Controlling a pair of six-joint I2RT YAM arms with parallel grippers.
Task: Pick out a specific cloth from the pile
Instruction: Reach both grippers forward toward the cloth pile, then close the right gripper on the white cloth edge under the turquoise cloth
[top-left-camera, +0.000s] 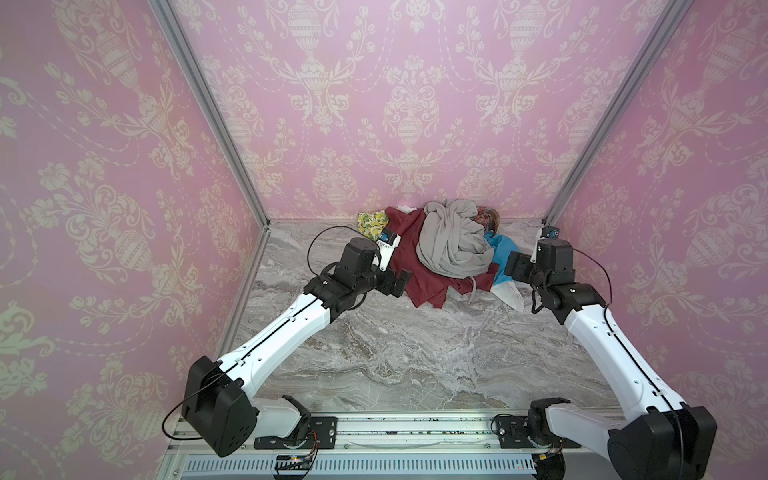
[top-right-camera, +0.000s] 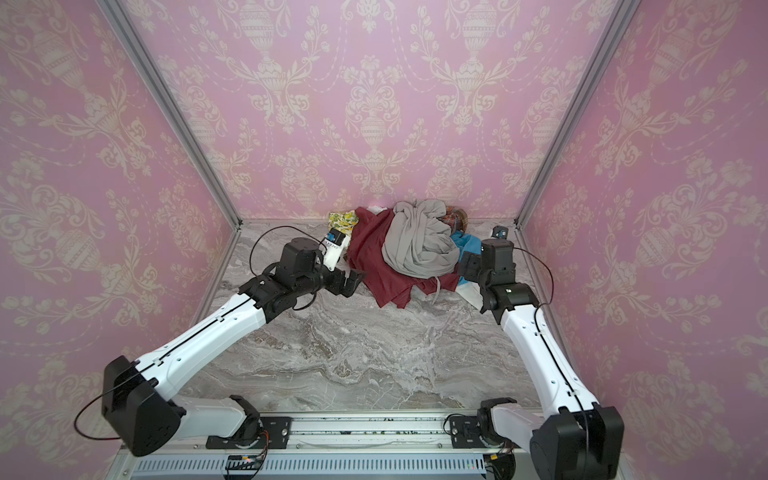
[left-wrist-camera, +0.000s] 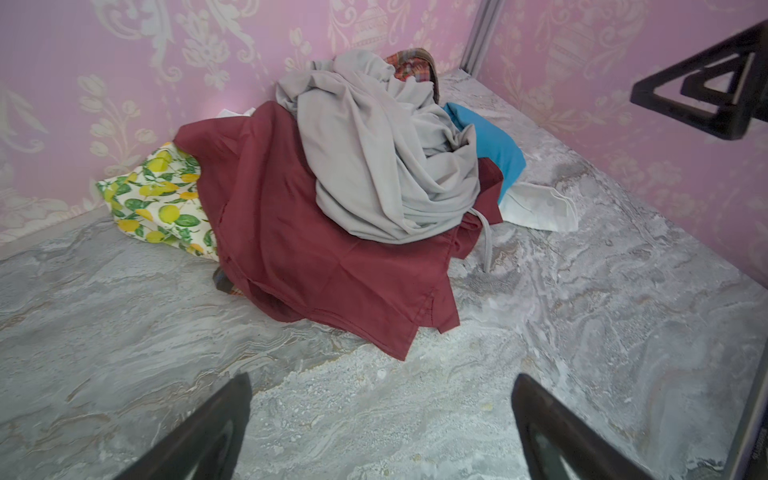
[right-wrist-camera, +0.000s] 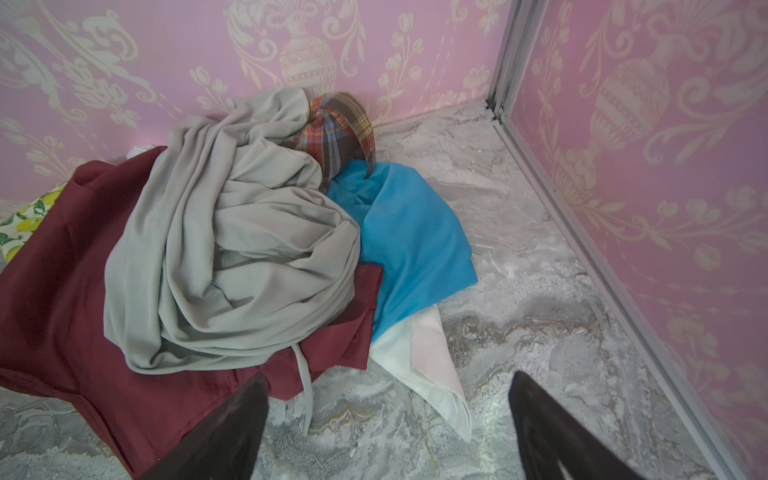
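Note:
The white cloth's near corner (top-left-camera: 518, 304) (right-wrist-camera: 459, 419) pokes out from under the blue piece onto the table, and my right gripper needs to close on it next.
The pile (top-left-camera: 449, 245) lies against the back wall: a light grey cloth (right-wrist-camera: 232, 257) on top of a dark maroon one (left-wrist-camera: 291, 232), with bright blue (right-wrist-camera: 407, 237) at its right. The cloth (right-wrist-camera: 424, 365), plain white, pokes out from under the blue piece onto the table in both top views (top-left-camera: 509, 293) (top-right-camera: 469, 293). My right gripper (right-wrist-camera: 388, 380) is open well above that white corner, which lies on the table. My left gripper (left-wrist-camera: 382, 386) is open over bare table at the maroon cloth's near left edge (top-left-camera: 397, 284).
A lemon-print piece (left-wrist-camera: 158, 199) lies at the pile's left against the wall. A plaid piece (right-wrist-camera: 336, 129) sits behind the grey cloth. Pink patterned walls and a metal corner post (right-wrist-camera: 503, 62) stand close to the right arm. The marble table (top-left-camera: 415, 357) stretches toward the front.

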